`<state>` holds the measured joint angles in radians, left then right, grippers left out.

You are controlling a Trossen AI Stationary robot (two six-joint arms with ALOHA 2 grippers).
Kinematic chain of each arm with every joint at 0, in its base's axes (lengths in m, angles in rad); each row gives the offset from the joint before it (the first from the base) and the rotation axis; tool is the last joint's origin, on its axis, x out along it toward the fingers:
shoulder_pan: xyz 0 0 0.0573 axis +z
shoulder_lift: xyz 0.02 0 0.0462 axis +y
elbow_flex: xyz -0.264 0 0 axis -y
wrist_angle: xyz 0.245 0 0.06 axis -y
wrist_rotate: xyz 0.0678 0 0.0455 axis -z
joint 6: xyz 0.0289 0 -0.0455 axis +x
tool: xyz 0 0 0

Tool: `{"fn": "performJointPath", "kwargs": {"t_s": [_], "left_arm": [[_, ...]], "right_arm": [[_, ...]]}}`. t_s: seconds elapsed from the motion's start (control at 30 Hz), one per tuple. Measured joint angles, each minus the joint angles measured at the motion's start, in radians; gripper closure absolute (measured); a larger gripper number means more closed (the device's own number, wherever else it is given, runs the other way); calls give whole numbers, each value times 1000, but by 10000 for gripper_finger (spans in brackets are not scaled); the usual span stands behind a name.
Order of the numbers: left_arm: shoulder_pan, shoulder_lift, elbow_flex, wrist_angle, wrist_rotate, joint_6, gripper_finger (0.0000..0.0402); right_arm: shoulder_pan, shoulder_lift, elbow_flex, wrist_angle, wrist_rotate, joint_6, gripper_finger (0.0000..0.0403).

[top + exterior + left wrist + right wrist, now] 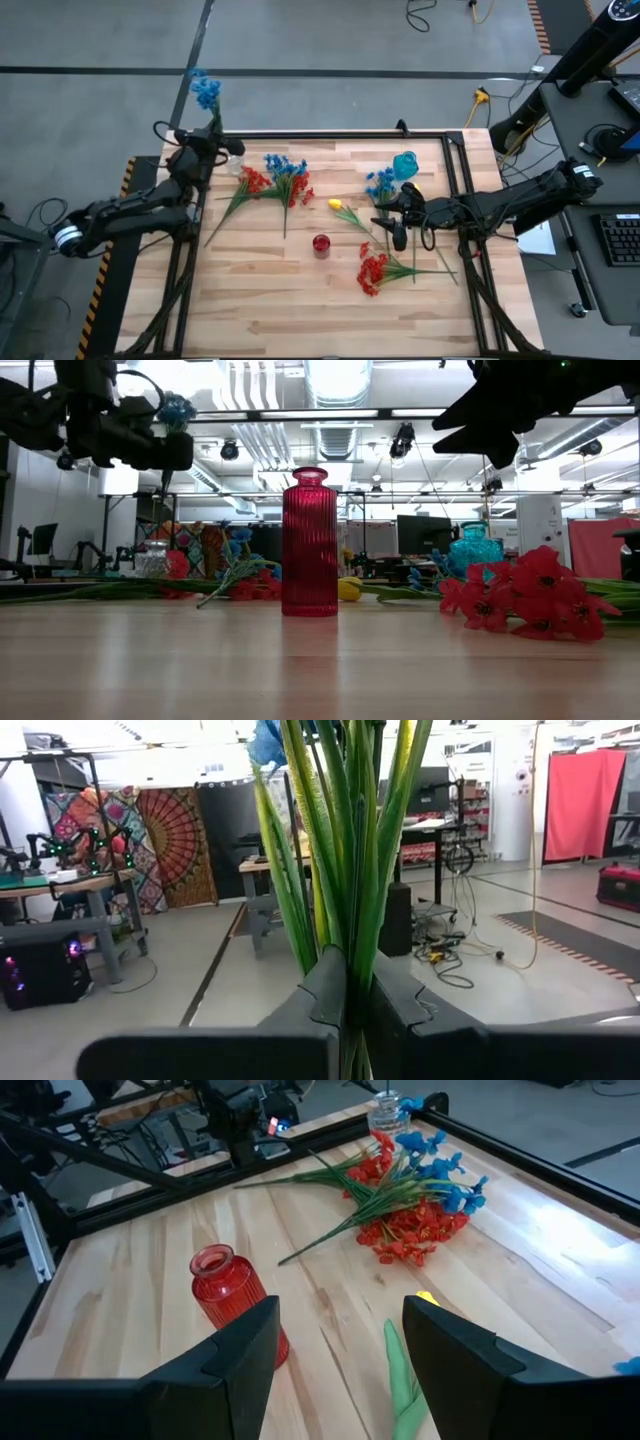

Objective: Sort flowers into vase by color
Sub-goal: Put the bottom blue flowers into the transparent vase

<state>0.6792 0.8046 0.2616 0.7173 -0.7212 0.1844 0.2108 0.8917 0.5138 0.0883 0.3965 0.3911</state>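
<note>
The robot's left gripper will release the blue flower sprig in the clear vase (233, 161) beside the pile of red and blue flowers.
My left gripper (212, 140) is at the table's far left corner, raised, shut on a blue flower sprig (205, 90) whose head (178, 408) stands above the fingers. A clear vase (235, 163) stands near it. Red and blue flowers (275, 180) lie in a pile on the table beside that vase. A red vase (321, 244) stands mid-table and a teal vase (405, 165) at the far right. A yellow flower (340, 207), more blue flowers (380, 183) and red flowers (375, 270) lie on the right. My right gripper (397, 218) hangs open over the yellow flower's stem (400, 1370). My left gripper pinches the blue sprig's bundle of green stem and leaves (350, 945) between its two fingers (322, 990). The fingers come about level and lie across the stem. The sprig is lifted clear of the table and rises above the fingers, blue head (268, 740) uppermost; its lower end is hidden by the gripper.
A black metal frame (455, 160) runs along the table's edges. Bare wood lies along the near side (300, 310). Desks, cables and equipment stand in the room beyond the table.
</note>
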Motion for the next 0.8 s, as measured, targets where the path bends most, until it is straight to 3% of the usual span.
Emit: {"fn": "performJointPath", "kwargs": {"t_s": [0.8], "left_arm": [[0, 13, -17, -6, -2, -45, 393]], "right_arm": [[0, 0, 0, 0, 0, -2, 197]]}}
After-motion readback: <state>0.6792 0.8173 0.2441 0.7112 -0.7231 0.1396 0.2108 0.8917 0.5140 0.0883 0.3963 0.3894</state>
